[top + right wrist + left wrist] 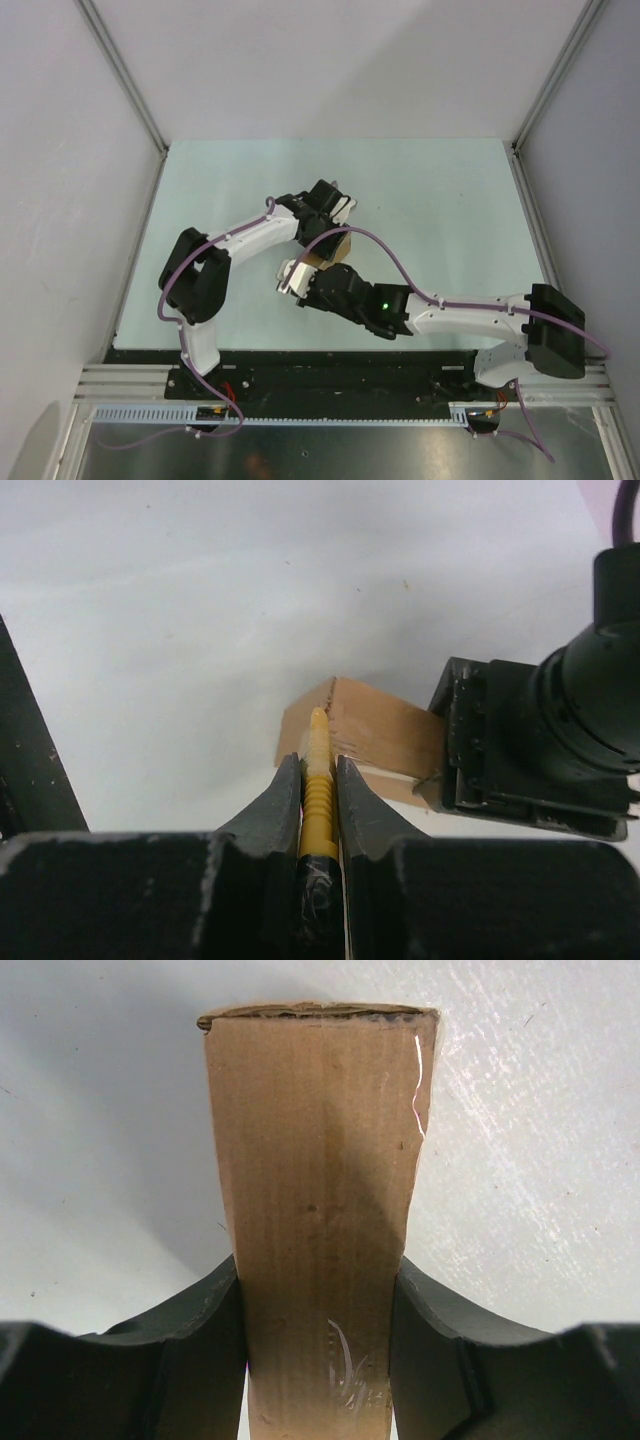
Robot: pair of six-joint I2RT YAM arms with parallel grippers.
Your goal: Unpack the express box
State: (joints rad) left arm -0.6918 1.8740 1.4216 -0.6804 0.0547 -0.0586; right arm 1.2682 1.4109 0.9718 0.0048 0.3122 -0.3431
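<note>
The robot's right gripper should release the utility knife on the bare table top beside its own white forearm (425,285).
The express box (318,1210) is a brown cardboard carton, held between the pads of my left gripper (318,1360), which is shut on its sides. In the top view the box (330,247) shows mid-table between both grippers. My left gripper (330,215) is at its far side. My right gripper (320,780) is shut on the yellow-black utility knife (318,800). The knife's tip touches the corner of the box (375,730) where a seam is split. The right gripper (300,280) is just in front of the box in the top view.
The pale table top (430,200) is enclosed by white walls left, right and behind. The left arm's wrist and camera housing (560,720) sits close to the right of the knife. The arm bases stand on a black rail (330,375) at the near edge.
</note>
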